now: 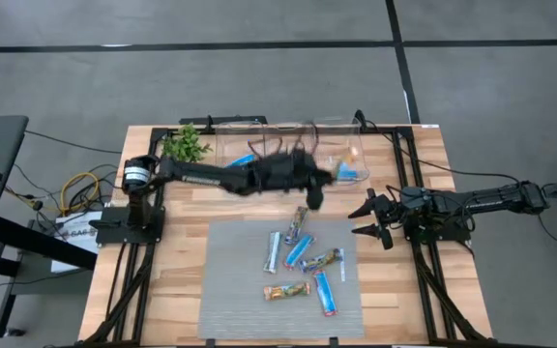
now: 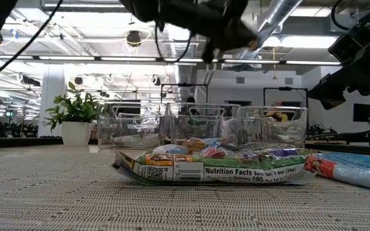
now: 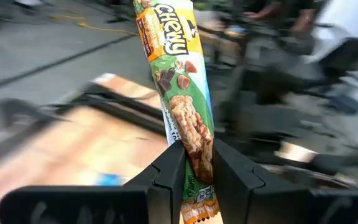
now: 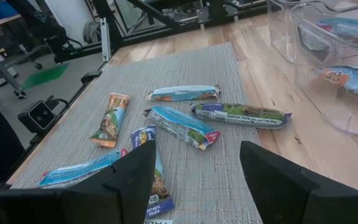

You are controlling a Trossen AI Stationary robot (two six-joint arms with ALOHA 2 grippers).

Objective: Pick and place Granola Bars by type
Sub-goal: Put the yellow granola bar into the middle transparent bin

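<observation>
My left gripper will move on to release the green and orange bar, setting it free in the near part of the middle clear bin [image 1: 292, 180].
My left gripper [image 1: 314, 196] hangs over the table's far middle, just in front of the clear bins, shut on a green and orange bar [image 3: 179, 81]. Several other bars lie flat on the grey mat: a green one [image 1: 298, 224], blue ones [image 1: 299, 251] [image 1: 327, 292], a silver-white one [image 1: 273, 251] and an orange one [image 1: 286, 290]. My right gripper [image 1: 367, 218] waits open over the mat's right edge, touching nothing; the right wrist view shows the mat's bars [image 4: 182, 127] ahead of it. My left gripper pinches the green and orange bar between its two fingers [image 3: 166, 177] near one end [image 3: 194, 163]. A short tail of wrapper [image 3: 197, 210] sticks out behind the fingers, and the long rest reaches out beyond the fingertips. The bar is lifted clear of the table.
Clear plastic bins [image 1: 240, 143] [image 1: 341, 150] stand along the far edge; one holds a blue bar [image 1: 245, 159], another holds bars [image 1: 351, 170]. A small green plant [image 1: 186, 145] stands at the far left. The wooden table [image 1: 177, 261] shows bare wood on both sides of the mat.
</observation>
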